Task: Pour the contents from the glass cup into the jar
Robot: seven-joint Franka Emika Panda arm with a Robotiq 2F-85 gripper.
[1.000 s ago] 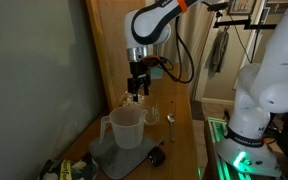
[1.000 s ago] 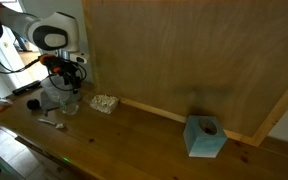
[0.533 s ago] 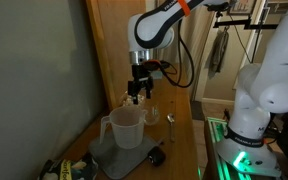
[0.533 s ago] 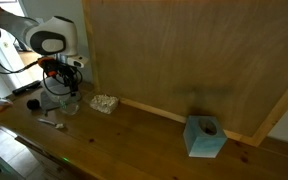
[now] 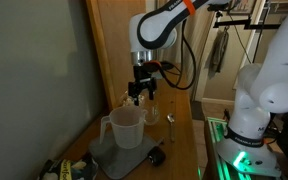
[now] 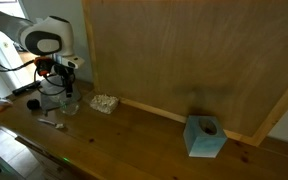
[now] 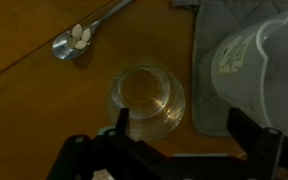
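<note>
I will narrow my gripper's wide-open fingers, which reach from the glass cup to the jar's side, and pinch the cup's rim on the jar's side [image 7: 181, 103].
The glass cup [image 7: 146, 100] stands upright on the wooden table, seen from above in the wrist view, with a little at its bottom. It also shows in an exterior view [image 5: 152, 116]. The jar [image 7: 259, 70], a translucent handled jug, stands on a grey mat [image 7: 219, 40] right of the cup; it shows in both exterior views [image 5: 126, 127] [image 6: 52, 98]. My gripper [image 7: 180, 135] is open and empty. It hangs above the table between cup and jar, one finger [image 7: 122, 122] over the cup's rim. In an exterior view the gripper [image 5: 138, 92] is just a little above the cup's rim and about level with the top of the jar.
A metal spoon [image 7: 79, 40] holding small white bits lies near the cup. A whitish popcorn-like clump [image 6: 104, 102] lies by the wooden back wall. A blue tissue box [image 6: 205, 137] stands far along the table. Black objects lie near the mat's edge [image 5: 156, 157].
The arm has shifted slightly sideways above the cup and jar. The gripper stays open and empty; cup and jar have not moved.
</note>
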